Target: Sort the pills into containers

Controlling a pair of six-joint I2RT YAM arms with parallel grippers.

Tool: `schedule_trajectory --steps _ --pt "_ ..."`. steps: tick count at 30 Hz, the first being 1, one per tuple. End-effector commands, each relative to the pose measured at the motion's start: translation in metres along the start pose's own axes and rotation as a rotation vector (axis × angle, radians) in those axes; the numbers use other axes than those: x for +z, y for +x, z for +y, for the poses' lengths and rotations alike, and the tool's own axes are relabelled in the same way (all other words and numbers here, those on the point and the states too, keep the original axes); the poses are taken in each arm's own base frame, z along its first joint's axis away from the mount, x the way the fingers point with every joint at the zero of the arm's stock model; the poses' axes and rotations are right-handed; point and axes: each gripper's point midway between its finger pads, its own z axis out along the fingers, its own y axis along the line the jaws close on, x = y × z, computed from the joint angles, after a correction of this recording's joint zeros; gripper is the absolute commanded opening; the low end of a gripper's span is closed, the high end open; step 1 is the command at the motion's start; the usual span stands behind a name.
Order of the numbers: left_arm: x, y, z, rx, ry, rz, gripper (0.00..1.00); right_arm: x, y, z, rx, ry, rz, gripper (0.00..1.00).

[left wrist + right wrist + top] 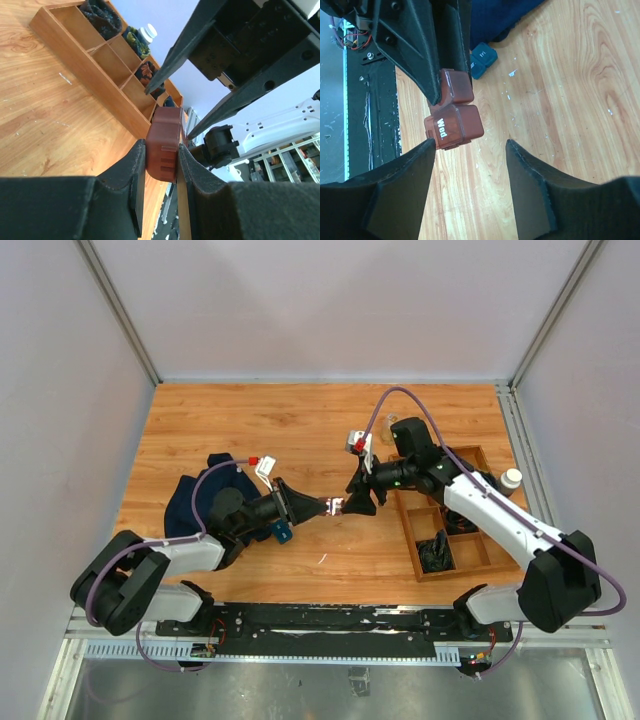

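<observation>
The robot's left gripper will release the reddish-brown container on the table [331,500] [12,134] between the teal box and the wooden tray.
A small reddish-brown container [454,125] marked "Wed" hangs above the table, its lids closed. My left gripper [161,145] is shut on the container [165,135], pinching its sides; in the top view this gripper [322,507] points right at mid-table. My right gripper [470,145] faces it, open, and its left fingertip [427,150] is at the container's lower corner while the other stands well apart. From above, the right gripper [352,498] sits just right of the container [337,505]. Pills are out of view.
A wooden divided tray [470,565] lies at the right, with dark bundles in some compartments. A white-capped bottle [511,479] stands past its far edge. A dark blue cloth [195,500] and a teal box [282,532] lie under the left arm.
</observation>
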Motion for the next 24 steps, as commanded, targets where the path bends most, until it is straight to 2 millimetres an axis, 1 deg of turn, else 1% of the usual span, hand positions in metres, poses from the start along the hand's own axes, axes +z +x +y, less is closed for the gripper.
schedule_trajectory --steps 1,4,6,18,21,24 --pt "0.004 -0.015 -0.025 0.05 0.085 -0.034 0.0 0.001 -0.002 -0.005 0.04 0.022 -0.023 0.62" --pt "0.003 -0.017 -0.028 0.054 0.093 -0.039 0.0 0.006 -0.004 0.005 0.086 -0.044 -0.047 0.69" --pt "0.003 -0.018 -0.031 0.058 0.103 -0.042 0.0 0.009 -0.007 0.011 0.119 -0.094 -0.074 0.7" --pt "-0.003 -0.021 -0.051 0.068 0.165 -0.042 0.0 0.009 -0.023 0.032 0.235 -0.257 -0.157 0.62" --pt "-0.004 -0.022 -0.056 0.07 0.183 -0.046 0.0 0.01 -0.023 0.034 0.249 -0.278 -0.157 0.6" --pt "-0.004 -0.022 -0.058 0.071 0.194 -0.045 0.0 0.01 -0.024 0.036 0.261 -0.293 -0.16 0.56"
